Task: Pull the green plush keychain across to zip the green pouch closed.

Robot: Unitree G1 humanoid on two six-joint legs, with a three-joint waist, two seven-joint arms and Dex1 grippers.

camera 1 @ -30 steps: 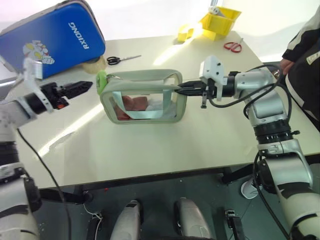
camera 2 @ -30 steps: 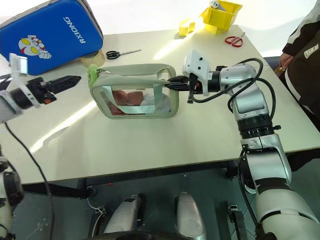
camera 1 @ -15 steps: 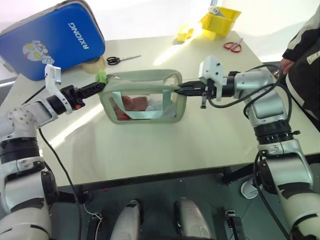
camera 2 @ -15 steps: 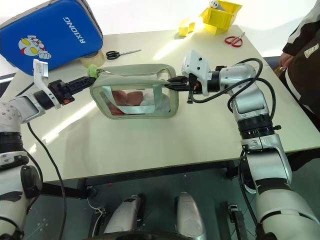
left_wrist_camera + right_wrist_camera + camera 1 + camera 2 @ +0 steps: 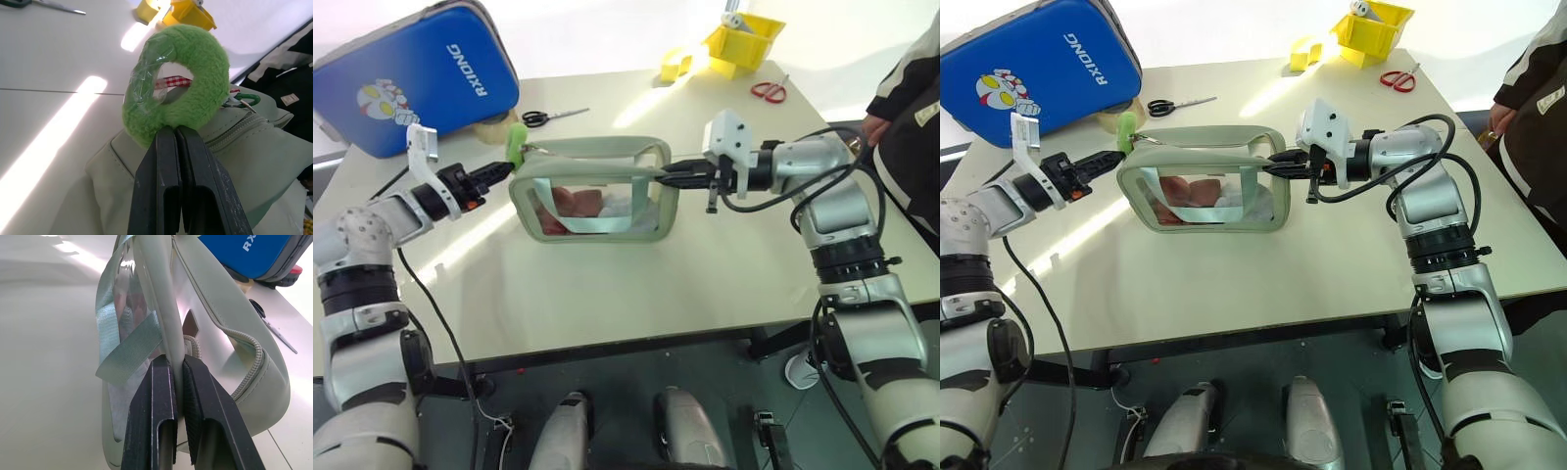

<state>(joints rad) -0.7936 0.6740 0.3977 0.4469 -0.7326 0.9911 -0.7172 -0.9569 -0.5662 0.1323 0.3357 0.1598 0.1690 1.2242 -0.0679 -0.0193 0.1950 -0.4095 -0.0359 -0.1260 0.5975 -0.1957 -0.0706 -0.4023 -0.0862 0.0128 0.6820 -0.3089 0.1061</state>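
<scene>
The zipper is open toward my right gripper's end, so next my left gripper puts the keychain on top and grips the pouch's opposite corner (image 5: pixel 518 184) to free my right gripper.
The pale green pouch (image 5: pixel 592 186) stands on the table's middle, its clear window facing me, with reddish and white contents behind a light blue strap. The bright green plush keychain (image 5: pixel 514 144) sits at the pouch's top left corner. In the left wrist view it is a fuzzy ring (image 5: pixel 188 83) beside the zipper. My left gripper (image 5: pixel 176 131) is shut on the ring's lower edge. From the right, my right gripper (image 5: pixel 668 173) is shut on the pouch's right end seam (image 5: pixel 172 333).
A large blue hard case (image 5: pixel 421 73) leans at the back left, with black-handled scissors (image 5: pixel 553 117) and a tape roll (image 5: pixel 494 124) near it. Yellow bins (image 5: pixel 741 41) and red scissors (image 5: pixel 769 91) lie at the back right. A person (image 5: pixel 911 98) stands at the right edge.
My left gripper came in from the left toward the pouch's corner and shut on the plush keychain. The right gripper and the pouch stayed put.
</scene>
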